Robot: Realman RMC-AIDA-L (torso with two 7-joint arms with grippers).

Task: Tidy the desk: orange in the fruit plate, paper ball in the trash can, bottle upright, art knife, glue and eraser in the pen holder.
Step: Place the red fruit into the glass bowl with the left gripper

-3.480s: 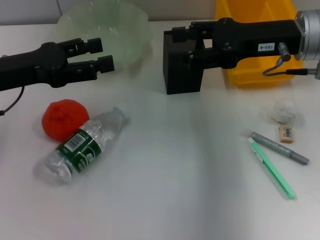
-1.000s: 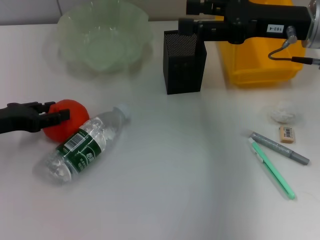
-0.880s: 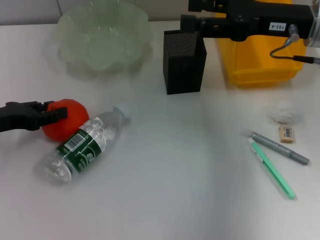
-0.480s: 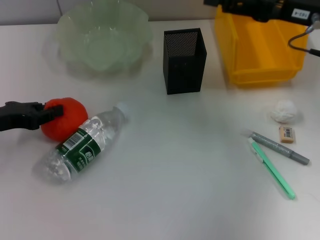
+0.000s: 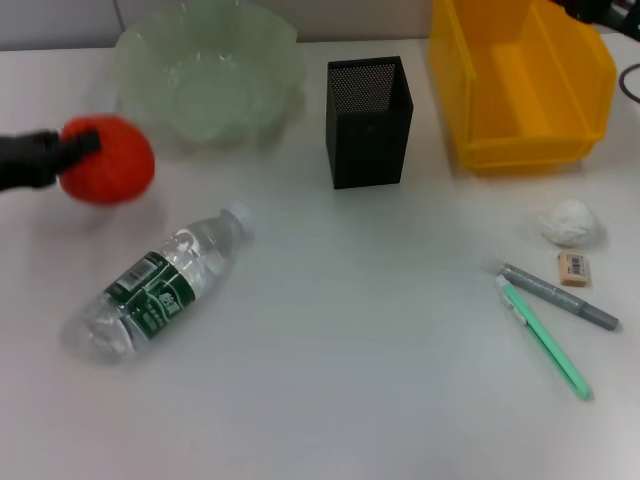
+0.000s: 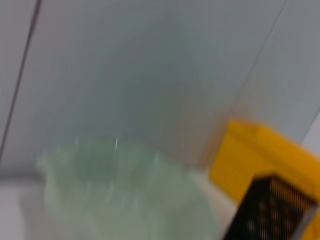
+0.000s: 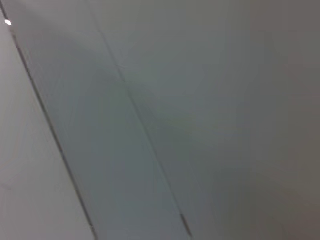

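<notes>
The robot's left gripper needs to release the orange inside the pale-green fruit plate's near side [image 5: 185, 86] [image 6: 112, 215], away from the black pen holder.
My left gripper [image 5: 86, 148] is shut on the red-orange orange [image 5: 108, 160] and holds it above the table at the far left, just short of the pale-green fruit plate [image 5: 210, 80]. The clear bottle [image 5: 160, 290] lies on its side below it. At the back stand the black mesh pen holder [image 5: 368, 120] and the yellow trash can [image 5: 520, 85]. At the right lie the paper ball [image 5: 568, 222], the beige eraser [image 5: 572, 268], a grey glue pen [image 5: 558, 296] and the green art knife [image 5: 545, 338]. The left wrist view shows the fruit plate [image 6: 125, 195] ahead.
The left wrist view also takes in the trash can [image 6: 260, 155] and the pen holder [image 6: 272, 210] beyond the plate. A cable from the right arm [image 5: 630, 80] hangs at the top right edge. The right wrist view shows only a grey wall.
My left gripper has lifted the orange off the table and carried it back toward the fruit plate. The bottle shifted slightly. The right arm has withdrawn to the top right corner of the head view.
</notes>
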